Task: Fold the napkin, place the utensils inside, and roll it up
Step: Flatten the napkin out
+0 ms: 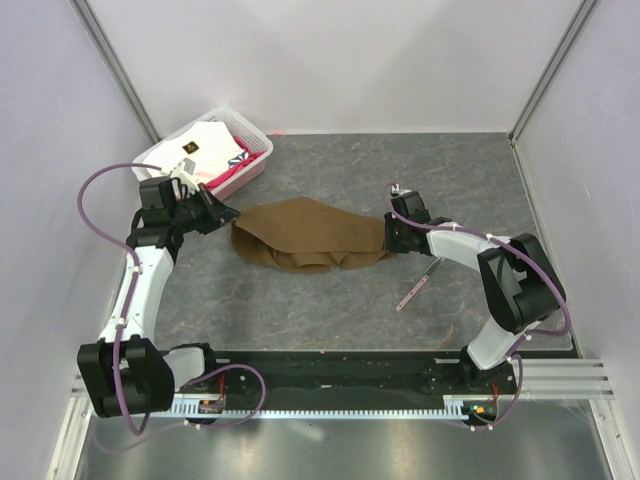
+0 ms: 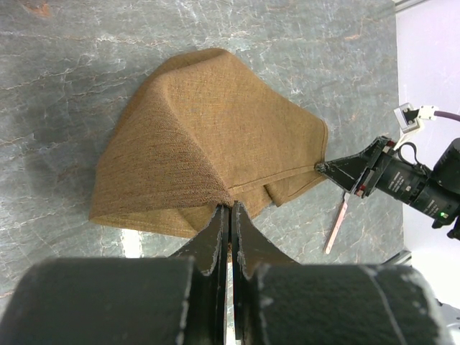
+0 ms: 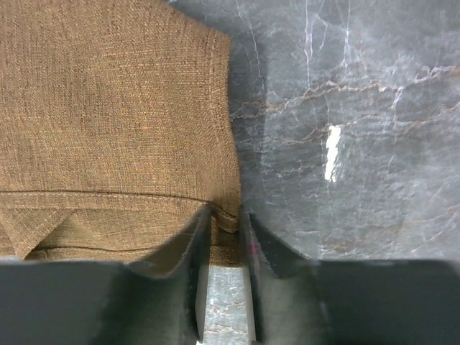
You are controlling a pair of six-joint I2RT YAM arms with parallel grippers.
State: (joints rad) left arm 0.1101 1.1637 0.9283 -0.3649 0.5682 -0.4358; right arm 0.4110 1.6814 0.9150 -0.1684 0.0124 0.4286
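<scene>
The napkin is bunched and its corner sits loosely in the robot's right gripper, so the robot should regrip that corner point(image 3: 228, 218) and lift with both grippers to spread the napkin out.
The brown napkin point(image 1: 310, 235) lies crumpled and stretched between my two grippers in the middle of the table. My left gripper point(image 1: 232, 213) is shut on its left corner; in the left wrist view the cloth point(image 2: 208, 136) rises in a ridge to the closed tips point(image 2: 231, 208). My right gripper point(image 1: 388, 232) is shut on the right edge; in the right wrist view the hem of the napkin point(image 3: 108, 122) sits between the jaws point(image 3: 224, 215). The utensil point(image 1: 417, 285), slim with a pinkish handle, lies on the table just near-right of the napkin. It also shows in the left wrist view point(image 2: 336, 226).
A white basket point(image 1: 262, 165) with white and pink folded cloths stands at the back left, just behind my left gripper. Grey walls and metal posts close in the table at the left, right and back.
</scene>
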